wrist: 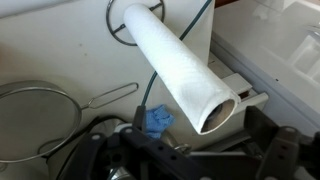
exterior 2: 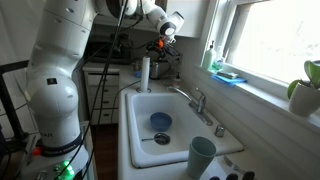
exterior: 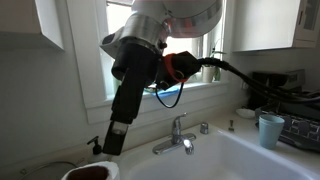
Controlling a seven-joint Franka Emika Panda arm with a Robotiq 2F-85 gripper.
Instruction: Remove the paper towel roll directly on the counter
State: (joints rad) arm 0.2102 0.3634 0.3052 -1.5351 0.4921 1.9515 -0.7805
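Next, my gripper moves one finger into the paper towel roll's hollow core and pinches the roll's rim [wrist: 201,124], as both of its fingers hang outside the core.
The paper towel roll [exterior 2: 144,75] stands upright on the pale counter [exterior 2: 128,100] at the far end of the white sink. In the wrist view it is a long white cylinder [wrist: 175,60] whose dark hollow core faces the camera. Its brown core top also shows at the bottom edge of an exterior view [exterior: 88,172]. My gripper [wrist: 200,150] hangs just above the roll's top end, with its dark fingers spread to either side and not touching it. It shows in both exterior views [exterior: 113,145] [exterior 2: 152,52]. The gripper is open and empty.
The chrome faucet [exterior 2: 195,100] stands beside the sink basin [exterior 2: 180,135], which holds a blue item [exterior 2: 160,121]. A teal cup [exterior 2: 202,155] sits on the near rim. A wire strainer [wrist: 30,110] and blue cloth [wrist: 155,120] lie near the roll. A window sill [exterior 2: 255,85] runs alongside.
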